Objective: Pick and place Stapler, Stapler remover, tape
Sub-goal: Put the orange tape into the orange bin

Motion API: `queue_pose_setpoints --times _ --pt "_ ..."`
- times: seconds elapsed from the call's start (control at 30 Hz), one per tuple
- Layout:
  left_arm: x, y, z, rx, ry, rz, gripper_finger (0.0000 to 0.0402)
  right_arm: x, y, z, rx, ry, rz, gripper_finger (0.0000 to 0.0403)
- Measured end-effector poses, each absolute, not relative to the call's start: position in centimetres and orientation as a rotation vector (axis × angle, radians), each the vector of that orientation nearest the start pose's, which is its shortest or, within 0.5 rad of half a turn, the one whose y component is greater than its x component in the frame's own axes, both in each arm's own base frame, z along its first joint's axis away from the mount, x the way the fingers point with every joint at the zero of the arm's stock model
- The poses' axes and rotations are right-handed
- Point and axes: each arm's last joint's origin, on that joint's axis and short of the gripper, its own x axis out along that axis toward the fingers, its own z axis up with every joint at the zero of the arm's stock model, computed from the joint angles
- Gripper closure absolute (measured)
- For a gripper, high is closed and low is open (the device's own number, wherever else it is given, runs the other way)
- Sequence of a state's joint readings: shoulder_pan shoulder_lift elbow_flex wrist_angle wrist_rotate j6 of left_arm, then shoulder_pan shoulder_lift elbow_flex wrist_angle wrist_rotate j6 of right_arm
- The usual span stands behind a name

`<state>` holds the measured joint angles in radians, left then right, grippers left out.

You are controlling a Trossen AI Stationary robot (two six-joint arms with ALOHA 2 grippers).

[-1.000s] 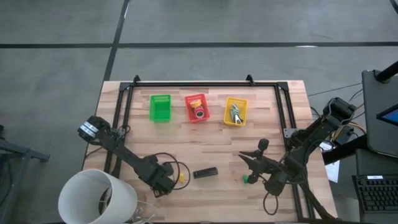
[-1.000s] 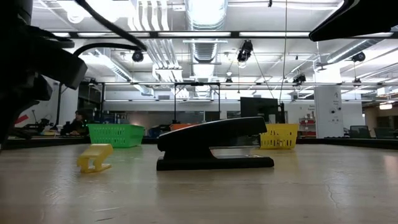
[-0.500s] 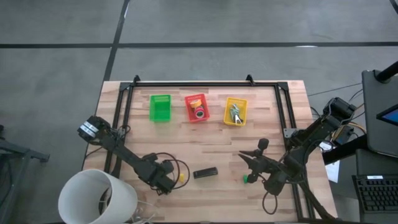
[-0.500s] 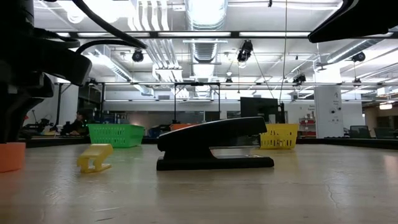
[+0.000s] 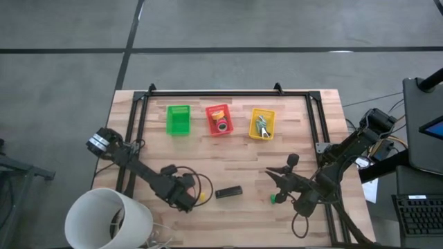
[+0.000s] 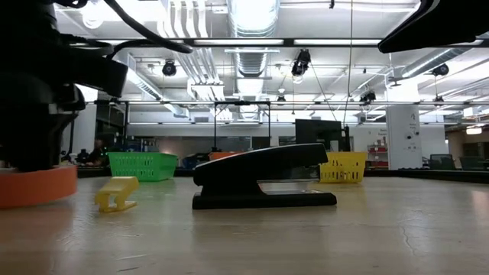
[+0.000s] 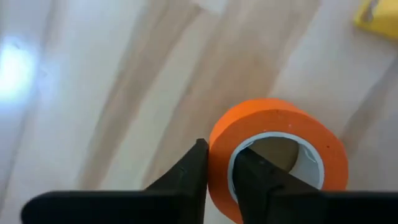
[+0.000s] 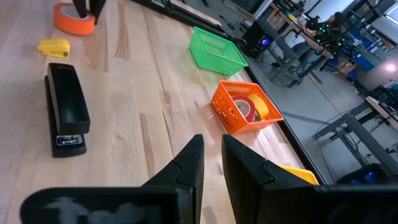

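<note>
My left gripper will release the orange roll of tape in the red basket (image 5: 220,120), with the other tape.
The black stapler (image 5: 228,192) lies flat on the wooden table, near its front edge. Left of it my left gripper (image 5: 185,200) is shut on an orange tape roll (image 7: 280,155), which also shows in the low view (image 6: 34,186); the gripper hides it in the high view. More tape (image 5: 221,126) lies in the red basket (image 5: 211,114). A hand tool (image 5: 262,126) lies in the yellow basket (image 5: 253,131). My right gripper (image 5: 280,181) hangs right of the stapler, its fingers almost together with nothing between them. My left gripper pinches the tape roll's wall (image 7: 219,140). One finger (image 7: 186,177) is outside the ring and the other (image 7: 258,180) is inside its hole. The fingers come from above, pointing down. The roll lies flat; whether it is clear of the table I cannot tell.
A small yellow staple remover (image 5: 201,198) lies between the left gripper and the stapler, and a small green block (image 5: 274,199) lies by the right gripper. A green basket (image 5: 178,120) stands just left of the red one. A white bucket (image 5: 107,220) stands at the near left corner.
My left gripper has moved a little toward the table's right edge, toward the stapler. The orange tape roll has come with it, entering the low view from its left side and showing larger now.
</note>
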<state>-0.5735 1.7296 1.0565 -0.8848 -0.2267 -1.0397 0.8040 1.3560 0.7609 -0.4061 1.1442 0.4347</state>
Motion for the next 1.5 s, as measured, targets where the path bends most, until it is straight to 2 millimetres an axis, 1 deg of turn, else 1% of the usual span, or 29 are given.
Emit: queue_pose_setpoints --times 0.1,0.3,0.4,0.47,0.53,0.63,0.83,1.07,1.13,1.23,1.37,1.5 --pt "25.1 -14.9 16.3 -0.214 1.333 0.493 0.0333 18.8 15.7 20.7 -0.412 0.474 -0.416 0.0351" --pt "25.5 -14.2 16.4 -0.181 1.303 0.514 0.0359 18.7 15.7 20.6 -0.414 0.475 -0.416 0.0351" --pt "25.6 -14.0 16.4 -0.165 1.281 0.532 0.0357 18.7 15.6 20.5 -0.418 0.477 -0.417 0.0351" --pt "25.7 -13.8 16.5 -0.132 1.238 0.560 0.0348 18.7 15.6 20.4 -0.416 0.478 -0.418 0.0351" --pt "25.8 -13.6 16.6 -0.083 1.164 0.607 0.0341 18.6 15.5 20.2 -0.415 0.479 -0.420 0.0351" --pt "26.1 -13.4 16.8 -0.044 1.043 0.681 0.0342 18.6 15.5 20.1 -0.417 0.480 -0.419 0.0351" --pt "26.7 -13.2 17.2 -0.021 0.835 0.778 0.0350 18.6 15.5 20.1 -0.417 0.481 -0.419 0.0351" --pt "28.0 -13.4 18.2 -0.027 0.456 0.881 0.0338 18.5 15.5 20.1 -0.417 0.481 -0.419 0.0351" --pt "28.5 -13.4 18.6 -0.045 0.319 0.924 0.0338 18.5 15.5 20.1 -0.418 0.481 -0.419 0.0351" --pt "29.1 -13.1 19.1 -0.052 0.177 0.980 0.0341 18.5 15.5 20.1 -0.417 0.481 -0.419 0.0351" --pt "29.9 -11.9 19.3 -0.066 0.078 1.056 0.0344 18.5 15.5 20.1 -0.417 0.481 -0.419 0.0351" --pt "30.9 -9.6 19.2 -0.109 0.071 1.122 0.0340 18.5 15.5 20.1 -0.416 0.480 -0.419 0.0351"
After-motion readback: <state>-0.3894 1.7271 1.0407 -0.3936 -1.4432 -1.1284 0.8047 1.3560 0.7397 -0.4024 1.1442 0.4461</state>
